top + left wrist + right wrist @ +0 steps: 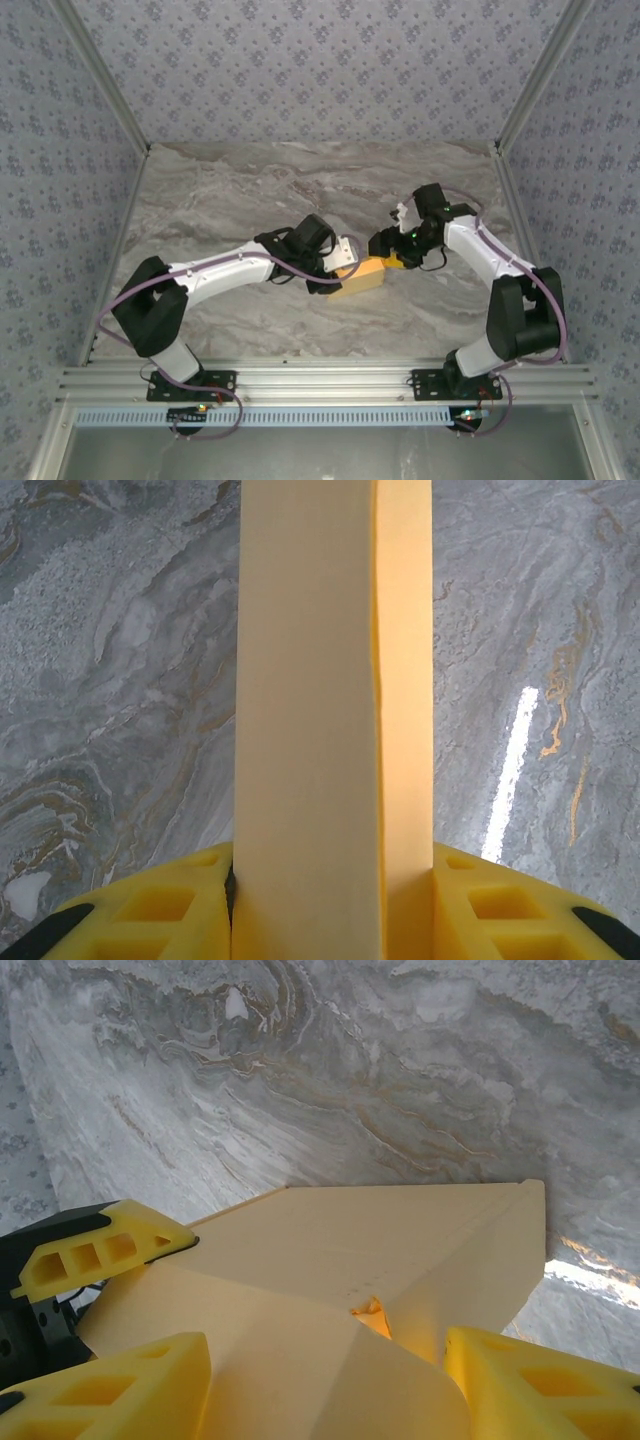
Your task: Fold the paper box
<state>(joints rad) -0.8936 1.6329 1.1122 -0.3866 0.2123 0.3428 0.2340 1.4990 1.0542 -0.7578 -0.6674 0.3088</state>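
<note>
The box's end flap gapes at its crease while my right gripper straddles the box, so next my right gripper opens, moves back and pinches the box's end edge [383, 269].
The paper box [362, 278] is a small yellow-orange card box lying at the middle of the marble table, between my two arms. My left gripper [345, 258] is shut on one end of it. In the left wrist view the box [310, 700] stands straight out from between the yellow fingers [150, 910]. My right gripper [385, 243] is at the other end. Its yellow fingers [120, 1390] sit against both sides of the box [400, 1250], and a rounded end flap [400, 1390] lies bent over between them. One left finger [100, 1245] shows at the box's far side.
The grey marble table [250, 190] is bounded by aluminium rails and patterned cloth walls at the left, right and back. Both arm bases stand on the rail at the near edge [320, 380].
</note>
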